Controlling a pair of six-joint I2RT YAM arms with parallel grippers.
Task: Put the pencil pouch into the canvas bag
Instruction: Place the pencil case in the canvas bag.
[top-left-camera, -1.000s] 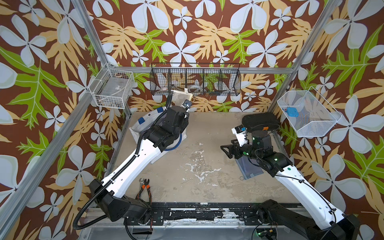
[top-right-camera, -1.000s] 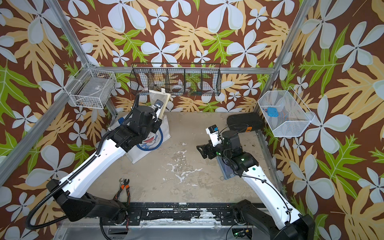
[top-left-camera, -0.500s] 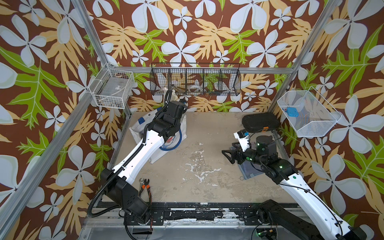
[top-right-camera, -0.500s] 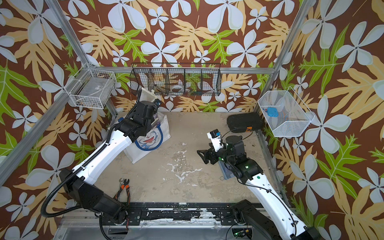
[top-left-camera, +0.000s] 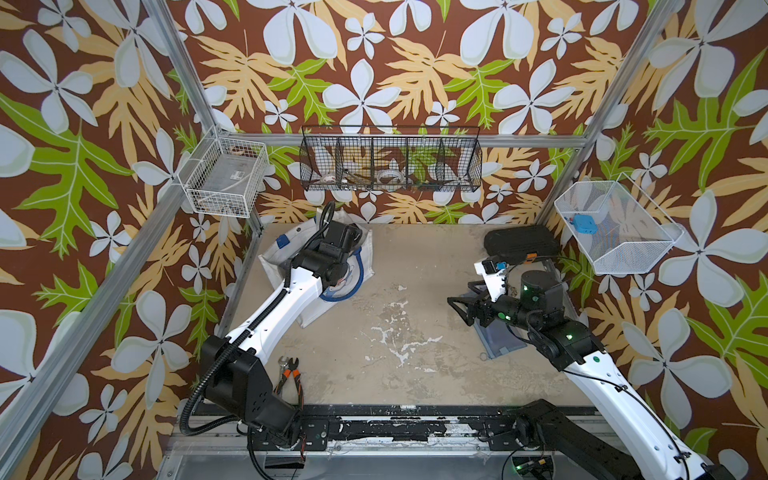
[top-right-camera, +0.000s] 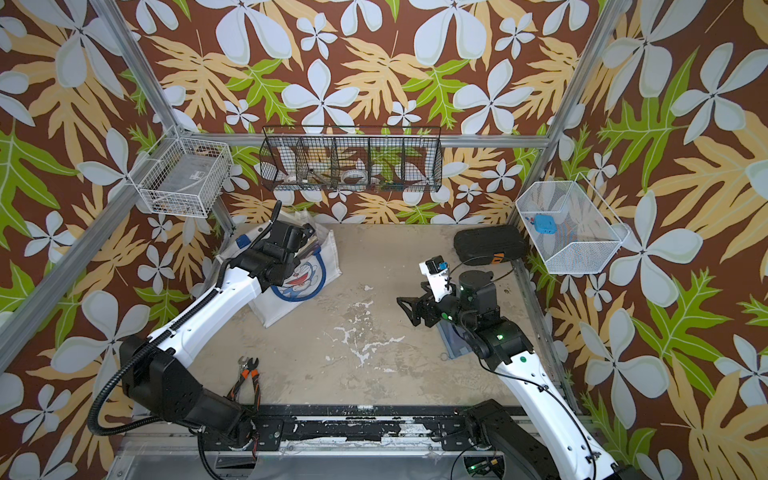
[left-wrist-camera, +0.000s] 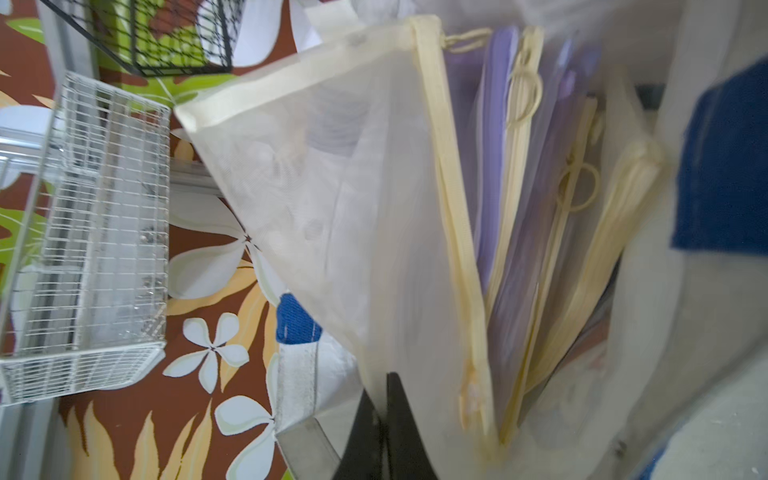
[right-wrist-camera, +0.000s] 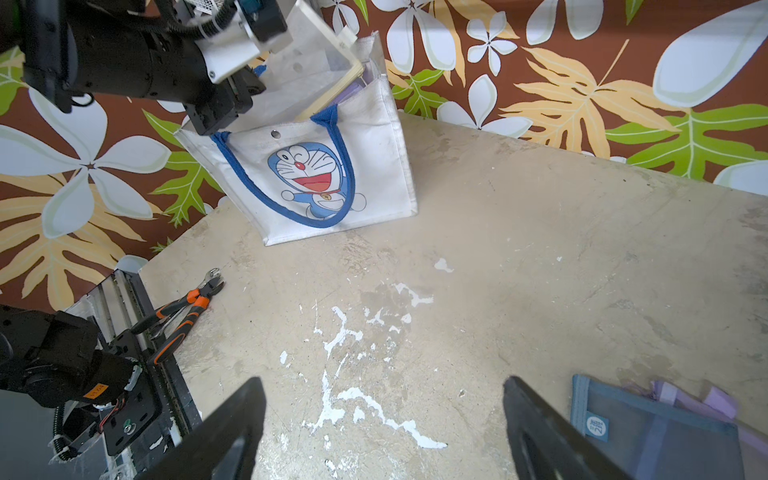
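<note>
I see the cream pouch slanting out over the canvas bag's rim, so next I open my left gripper, back it up and retake the pouch upright (left-wrist-camera: 384, 240) before lowering it in.
My left gripper (left-wrist-camera: 384, 388) is shut on a translucent cream mesh pencil pouch (left-wrist-camera: 353, 199) with a yellow zipper. It holds the pouch at the mouth of the canvas bag (right-wrist-camera: 332, 174), a white tote with blue handles and a cartoon cat face. The pouch (right-wrist-camera: 307, 54) is tilted, with its lower part behind the bag's front wall and its top sticking out. Several purple and cream pouches (left-wrist-camera: 523, 187) stand inside. In both top views the bag (top-left-camera: 363, 259) (top-right-camera: 320, 272) stands at the back left under the left arm. My right gripper (right-wrist-camera: 382, 382) (top-left-camera: 459, 307) hangs open over bare tabletop.
A blue-grey mesh pouch (right-wrist-camera: 648, 428) (top-left-camera: 498, 338) lies on a purple one (right-wrist-camera: 715, 399) under the right arm. A black hard case (top-left-camera: 519, 245) sits at the back right. Orange-handled pliers (top-left-camera: 289, 374) lie front left. Wire baskets (top-left-camera: 390, 164) (top-left-camera: 222, 183) (top-left-camera: 615, 228) hang on the walls.
The left arm has swung back and left with the pouch and lowered it into the bag's mouth. The right arm has drawn slightly toward the front, jaws still wide.
</note>
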